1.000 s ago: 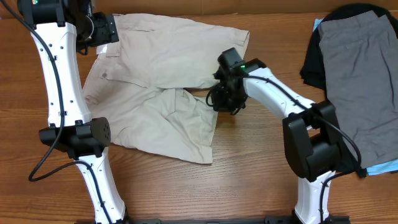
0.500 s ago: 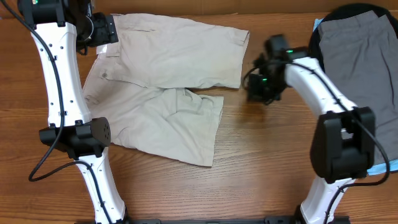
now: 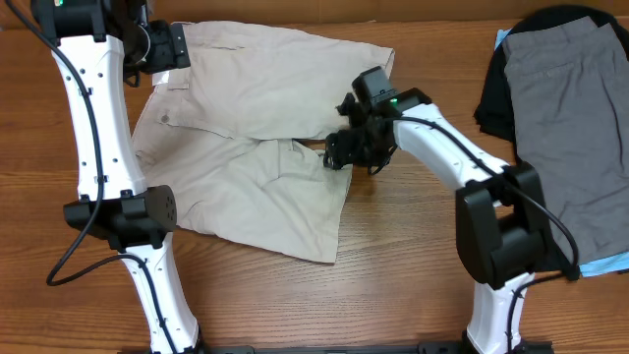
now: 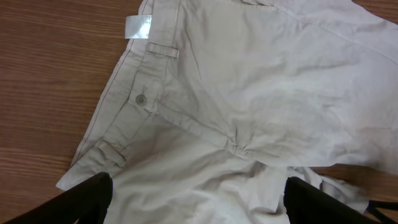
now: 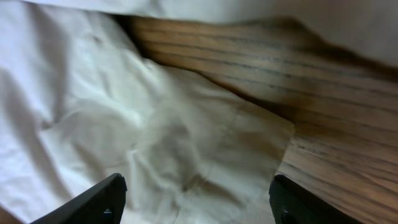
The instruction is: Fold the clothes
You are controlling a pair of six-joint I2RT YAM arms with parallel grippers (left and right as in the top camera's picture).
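I should next move my left gripper to the near-side waistband corner (image 3: pixel 141 160) (image 4: pixel 81 173) of the cream-beige shorts, just past the belt loop, and close it there.
The clothes here are cream-beige shorts (image 3: pixel 256 128) lying flat on the wooden table, one leg toward the back and the other toward the front. The left wrist view shows their waistband, a button (image 4: pixel 141 99) and a white label (image 4: pixel 138 27). My left gripper (image 3: pixel 165 49) hovers over the waistband corner at the back left, open (image 4: pixel 199 208), with nothing between its fingers. My right gripper (image 3: pixel 339 154) hangs over the hem corner of the front leg. It is open (image 5: pixel 202 202), and the beige cloth (image 5: pixel 186 143) lies beneath it.
Grey shorts (image 3: pixel 570 128) lie on a black garment (image 3: pixel 494 98) at the right edge, with a light blue piece (image 3: pixel 601 265) under them. Bare wood (image 3: pixel 393 246) runs along the front of the table.
The right arm swung right toward the grey pile, then came back over the front leg's hem, and its jaws now stand open. The left arm has stayed put.
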